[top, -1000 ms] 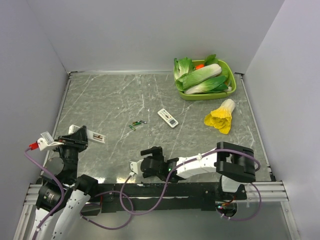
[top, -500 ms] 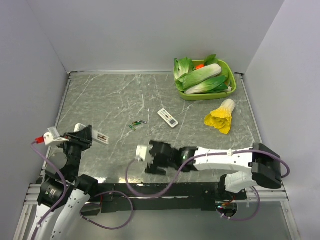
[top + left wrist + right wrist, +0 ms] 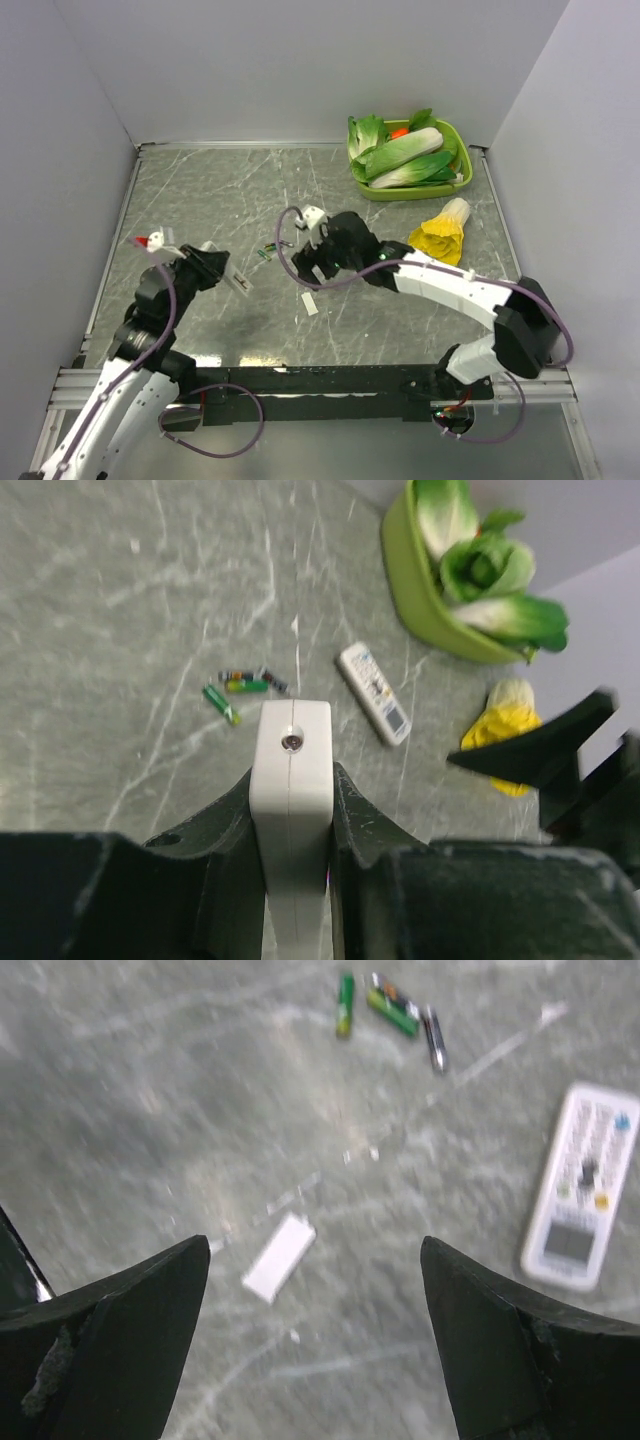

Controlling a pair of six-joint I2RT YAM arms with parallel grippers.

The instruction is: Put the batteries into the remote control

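My right gripper is to close on the body of the green battery point(image 3: 264, 255) point(image 3: 345, 1010) that lies apart from the other batteries, farthest from the slim white remote control on the table.
My left gripper point(image 3: 218, 270) is shut on the slim white remote control point(image 3: 238, 281), holding it above the left part of the table; in the left wrist view its narrow end point(image 3: 291, 735) sticks out between the fingers point(image 3: 350, 800). The batteries point(image 3: 272, 248) lie on the table past it, one green battery a little apart from the others in the left wrist view point(image 3: 232, 692) and in the right wrist view point(image 3: 380, 1005). My right gripper point(image 3: 315, 1250) hangs open over the table's middle point(image 3: 322, 258) with nothing between its fingers. A small flat white cover point(image 3: 279, 1257) lies beneath it point(image 3: 309, 303).
Another slim white remote control with coloured buttons point(image 3: 580, 1200) lies on the table right of the batteries, hidden under my right arm in the top view. A green tray point(image 3: 455, 185) of leafy vegetables sits at the back right, with a yellow-leaved vegetable point(image 3: 440, 235) beside it. Walls enclose the table.
My right arm swung from the near edge out over the table's middle, covering the remote control on the table. A small white cover now lies on the table. My left arm carried the remote control rightward.
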